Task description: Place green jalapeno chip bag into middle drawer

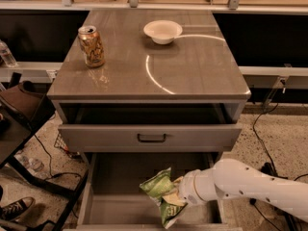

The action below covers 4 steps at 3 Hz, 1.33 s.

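Observation:
Next, my gripper lets go of the green jalapeno chip bag on the middle drawer's grey bottom (162, 181), toward the back, below the dark loop handle.
The green jalapeno chip bag (159, 187) is a crinkled light-green foil bag, hanging tilted over the right half of the middle drawer (118, 177). That drawer is pulled out below the cabinet and shows a bare grey floor. My gripper (177, 199) reaches in from the right on a white arm and is shut on the bag's right side, holding it above the drawer floor. The fingers are mostly hidden behind the bag.
Above, a drawer with a dark loop handle (151, 137) stands slightly open. On the cabinet top (202, 76) are a golden soda can (91, 46) and a white bowl (162, 31). A brown bag (21, 105), cables and a shoe (14, 209) lie left.

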Each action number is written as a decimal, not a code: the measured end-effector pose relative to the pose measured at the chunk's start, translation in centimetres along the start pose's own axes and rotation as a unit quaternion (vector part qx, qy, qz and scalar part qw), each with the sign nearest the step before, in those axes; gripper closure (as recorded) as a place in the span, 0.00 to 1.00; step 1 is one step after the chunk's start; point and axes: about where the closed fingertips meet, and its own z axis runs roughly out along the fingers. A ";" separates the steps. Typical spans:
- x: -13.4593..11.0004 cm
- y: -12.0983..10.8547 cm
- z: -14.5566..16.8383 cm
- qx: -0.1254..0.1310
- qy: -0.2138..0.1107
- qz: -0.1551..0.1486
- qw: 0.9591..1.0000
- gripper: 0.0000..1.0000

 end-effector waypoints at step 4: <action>0.3 -9.9 8.2 0.042 -0.002 0.049 0.998 1.00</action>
